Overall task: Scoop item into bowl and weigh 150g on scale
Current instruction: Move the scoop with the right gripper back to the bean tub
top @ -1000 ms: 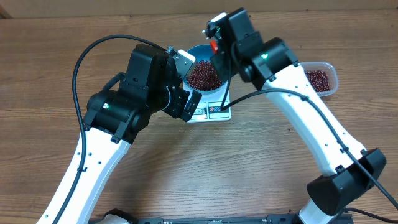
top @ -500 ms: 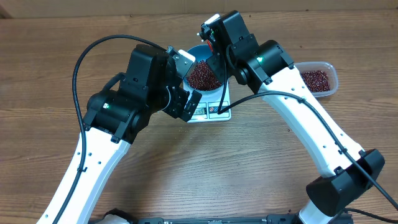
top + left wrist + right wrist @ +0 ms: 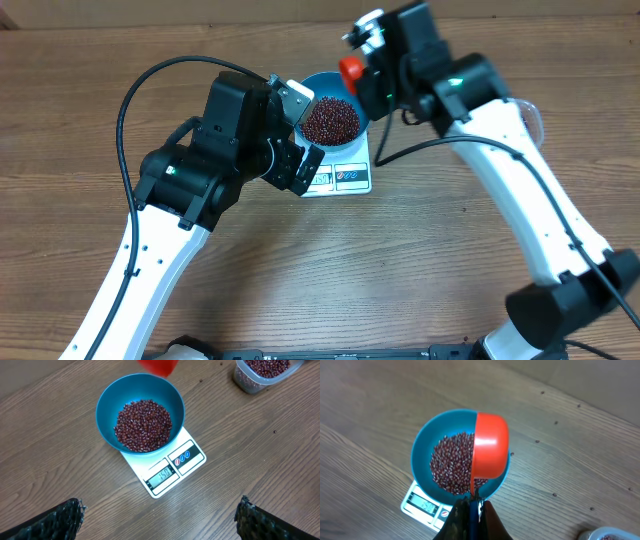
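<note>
The red scoop will go from my right gripper onto the beans in the clear plastic container (image 3: 513, 138).
The blue bowl (image 3: 318, 84) stands on the white scale (image 3: 350, 177) and holds a heap of dark red-brown beans (image 3: 330, 120). In the left wrist view the scale's display (image 3: 162, 476) reads about 150. My right gripper (image 3: 470, 505) is shut on the blue handle of the red scoop (image 3: 490, 452). The scoop hangs above the bowl's (image 3: 420, 460) right side with its rounded back toward the camera. Overhead, the scoop (image 3: 351, 70) is at the bowl's far right rim. My left gripper (image 3: 160, 515) stands wide open and holds nothing, at the left side of the scale (image 3: 150, 487).
A clear plastic container (image 3: 265, 372) with more beans sits to the right of the scale; overhead, my right arm (image 3: 500, 130) covers most of it. Bare wooden tabletop (image 3: 400, 260) lies in front of the scale. A few stray specks lie around the bowl.
My right arm has moved slightly up and to the right, with the scoop still at the bowl's far right rim. The left arm has not moved.
</note>
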{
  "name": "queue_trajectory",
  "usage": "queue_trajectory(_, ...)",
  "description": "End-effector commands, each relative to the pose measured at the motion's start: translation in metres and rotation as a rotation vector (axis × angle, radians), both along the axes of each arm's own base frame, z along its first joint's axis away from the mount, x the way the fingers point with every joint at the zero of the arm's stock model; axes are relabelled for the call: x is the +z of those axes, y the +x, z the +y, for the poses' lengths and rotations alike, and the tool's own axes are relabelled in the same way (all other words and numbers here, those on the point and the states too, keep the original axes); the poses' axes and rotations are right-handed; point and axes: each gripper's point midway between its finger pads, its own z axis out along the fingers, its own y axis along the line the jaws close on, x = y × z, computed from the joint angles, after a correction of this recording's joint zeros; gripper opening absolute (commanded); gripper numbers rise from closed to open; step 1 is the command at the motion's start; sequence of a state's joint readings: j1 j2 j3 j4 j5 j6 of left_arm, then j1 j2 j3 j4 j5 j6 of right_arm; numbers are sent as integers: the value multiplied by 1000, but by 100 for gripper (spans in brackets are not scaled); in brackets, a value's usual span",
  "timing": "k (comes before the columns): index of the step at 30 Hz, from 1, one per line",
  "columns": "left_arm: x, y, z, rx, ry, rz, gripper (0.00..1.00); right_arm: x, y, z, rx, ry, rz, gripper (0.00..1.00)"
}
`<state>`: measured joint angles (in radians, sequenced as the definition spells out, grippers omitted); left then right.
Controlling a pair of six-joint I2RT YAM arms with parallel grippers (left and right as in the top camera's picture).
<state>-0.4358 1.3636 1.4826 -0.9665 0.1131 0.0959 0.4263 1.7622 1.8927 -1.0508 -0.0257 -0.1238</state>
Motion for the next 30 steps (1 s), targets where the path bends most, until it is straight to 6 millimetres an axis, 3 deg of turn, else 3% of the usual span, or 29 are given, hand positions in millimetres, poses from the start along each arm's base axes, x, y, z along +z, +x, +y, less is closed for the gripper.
queue_trajectory(1, 1, 1, 0, 6, -11, 7, 100, 60, -13, -18, -28, 149, -78, 4)
queue_trajectory(7, 1, 1, 0, 6, -10, 7, 100, 75, -17, -66, -112, 216, -65, 4)
queue_trajectory(16, 1, 1, 0, 6, -11, 7, 100, 58, -14, -154, -408, 288, 50, 4)
queue_trajectory(19, 1, 1, 0, 6, -11, 7, 100, 51, -18, -171, -449, 314, 96, 4)
queue_trajectory(25, 1, 1, 0, 6, -11, 7, 99, 13, -19, -197, -603, 372, 231, 4)
queue_trajectory(30, 1, 1, 0, 6, -11, 7, 99, -36, -19, -223, -811, 460, 344, 4)
